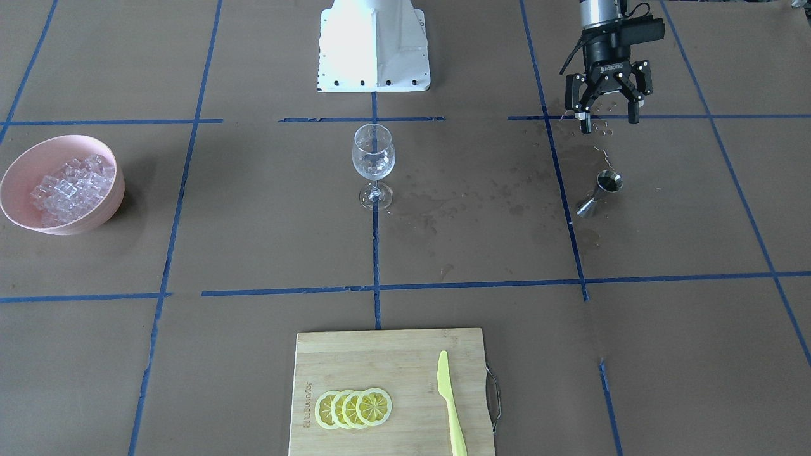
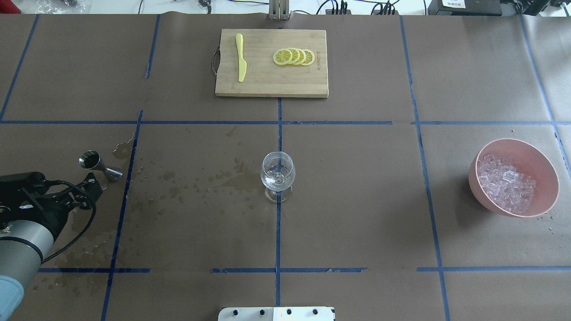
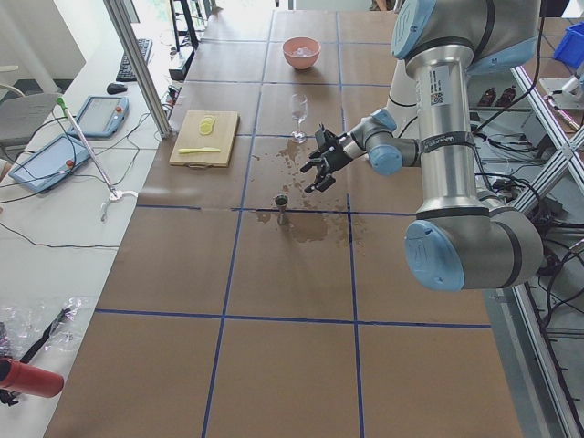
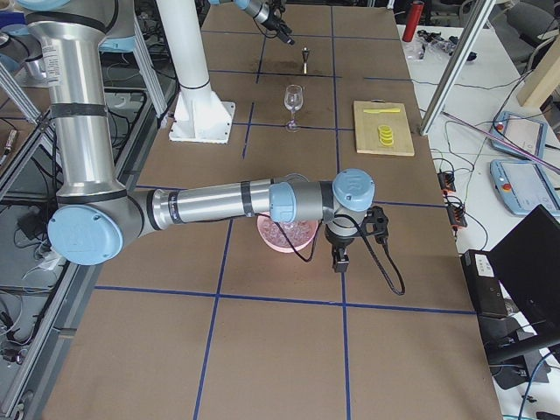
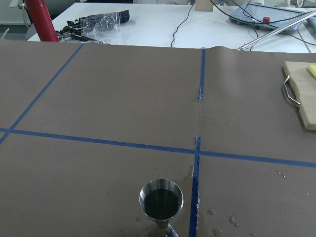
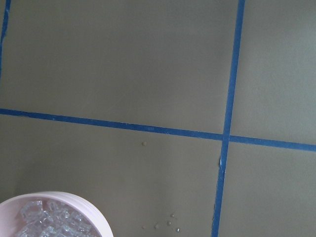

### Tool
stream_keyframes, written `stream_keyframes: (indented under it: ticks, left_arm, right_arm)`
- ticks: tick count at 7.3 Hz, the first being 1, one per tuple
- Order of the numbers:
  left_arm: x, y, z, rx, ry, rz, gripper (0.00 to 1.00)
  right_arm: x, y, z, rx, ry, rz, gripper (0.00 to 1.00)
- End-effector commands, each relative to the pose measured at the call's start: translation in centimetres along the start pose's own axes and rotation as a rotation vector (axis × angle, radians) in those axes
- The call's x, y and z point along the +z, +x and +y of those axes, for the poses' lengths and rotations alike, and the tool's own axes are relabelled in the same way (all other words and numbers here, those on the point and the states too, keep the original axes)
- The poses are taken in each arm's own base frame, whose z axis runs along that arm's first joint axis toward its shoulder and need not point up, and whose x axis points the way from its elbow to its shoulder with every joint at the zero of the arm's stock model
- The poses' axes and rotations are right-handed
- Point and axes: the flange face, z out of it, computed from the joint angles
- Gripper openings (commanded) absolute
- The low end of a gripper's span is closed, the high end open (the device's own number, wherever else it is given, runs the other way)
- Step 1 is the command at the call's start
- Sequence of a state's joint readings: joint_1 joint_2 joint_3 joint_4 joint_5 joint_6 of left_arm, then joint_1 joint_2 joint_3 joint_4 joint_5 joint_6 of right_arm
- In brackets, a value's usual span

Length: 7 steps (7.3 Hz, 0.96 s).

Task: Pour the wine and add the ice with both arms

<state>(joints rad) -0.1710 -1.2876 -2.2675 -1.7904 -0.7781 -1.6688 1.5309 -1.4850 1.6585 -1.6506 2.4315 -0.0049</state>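
Note:
The narrow middle of the steel jigger (image 1: 598, 197) (image 5: 164, 224), just below the jigger's open upper cup, will be gripped by my left gripper.
A clear wine glass (image 1: 373, 158) stands upright at the table's centre, with a little clear wine (image 2: 276, 180) in its bowl. A pink bowl (image 1: 109, 201) holds a heap of clear ice cubes (image 1: 70, 187), and it also shows in the overhead view (image 2: 543, 166). A steel jigger (image 1: 602, 193) stands upright. My left gripper (image 1: 608, 113) is open and empty, raised above the table just robot-side of the jigger (image 2: 96, 164). My right gripper (image 4: 339, 261) hangs beside the bowl's outer side. I cannot tell whether it is open or shut.
A bamboo cutting board (image 2: 267, 84) at the far edge carries lemon slices (image 2: 294, 56) and a yellow knife (image 2: 241, 62). Wet spill marks (image 2: 214, 178) spread between jigger and glass. The white robot base (image 1: 374, 47) stands behind the glass.

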Motion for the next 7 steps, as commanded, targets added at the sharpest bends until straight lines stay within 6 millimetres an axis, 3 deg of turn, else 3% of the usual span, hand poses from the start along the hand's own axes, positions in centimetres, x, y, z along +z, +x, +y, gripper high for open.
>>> stream_keyframes:
  ticks: [1,2,4,7]
  left_arm:
    - [4.2,-1.0,4.6,-0.047,0.108,-0.007,0.99]
    - [5.0,-1.0,5.3,-0.08,0.135,0.028,0.99]
    - [6.3,1.6,6.7,-0.129,0.153,0.067,0.99]
    - [7.9,0.5,7.9,-0.1,0.187,0.043,1.0]
  right_arm:
    - [0.0,0.0,0.0,0.0,0.0,-0.001,1.0]
    - [0.0,0.0,0.0,0.0,0.0,-0.001,1.0]
    - [0.0,0.0,0.0,0.0,0.0,-0.001,1.0]
    - [0.0,-0.1,0.0,-0.001,0.001,-0.001,1.0]
